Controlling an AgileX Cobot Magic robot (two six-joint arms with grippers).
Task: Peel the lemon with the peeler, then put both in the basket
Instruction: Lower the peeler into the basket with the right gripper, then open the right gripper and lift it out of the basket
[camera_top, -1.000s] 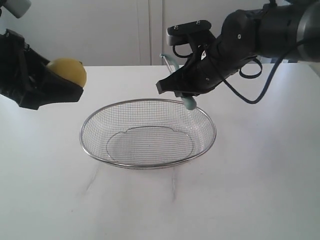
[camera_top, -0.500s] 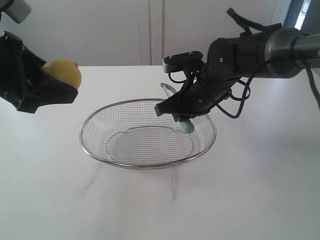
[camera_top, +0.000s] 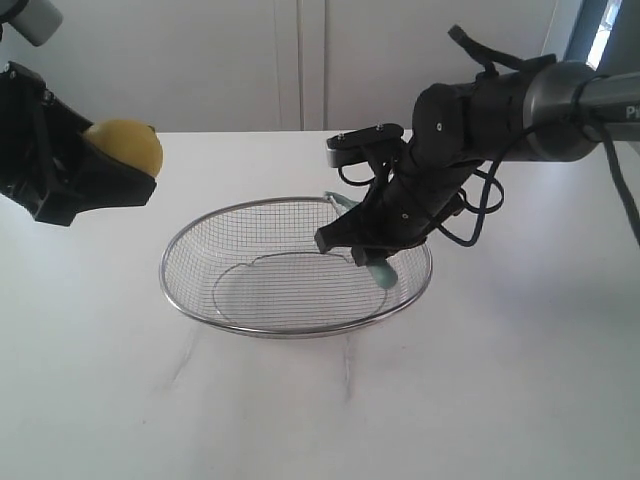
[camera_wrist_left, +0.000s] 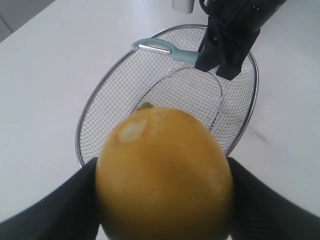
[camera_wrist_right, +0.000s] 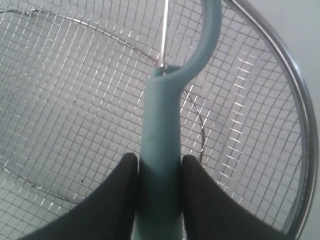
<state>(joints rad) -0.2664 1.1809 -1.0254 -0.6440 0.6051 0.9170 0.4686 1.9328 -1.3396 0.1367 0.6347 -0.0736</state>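
Observation:
Next, my right gripper lets the teal peeler go on the mesh bottom near the middle of the basket (camera_top: 329, 274) (camera_wrist_right: 111, 122).
My left gripper (camera_top: 130, 165) is shut on the yellow lemon (camera_top: 124, 144), held in the air left of the basket; in the left wrist view the lemon (camera_wrist_left: 165, 172) fills the space between the black fingers (camera_wrist_left: 55, 215). The silver wire-mesh basket (camera_top: 296, 335) sits on the white table. My right gripper (camera_top: 372, 255) is shut on the teal peeler (camera_top: 380, 272) over the basket's right half, its handle end down inside the rim. In the right wrist view the peeler's handle (camera_wrist_right: 160, 150) is clamped between both fingers (camera_wrist_right: 117, 190), with mesh (camera_wrist_right: 75, 100) below.
The white table (camera_top: 500, 380) spreads around the basket on all sides. A white wall with panel seams (camera_top: 300, 60) runs behind it. Black cables (camera_top: 470, 215) hang off the right arm near the basket's right rim.
The right arm has come down and toward the basket, lowering the peeler from above the rim to inside it. The left gripper with the lemon shifted slightly left, then held still.

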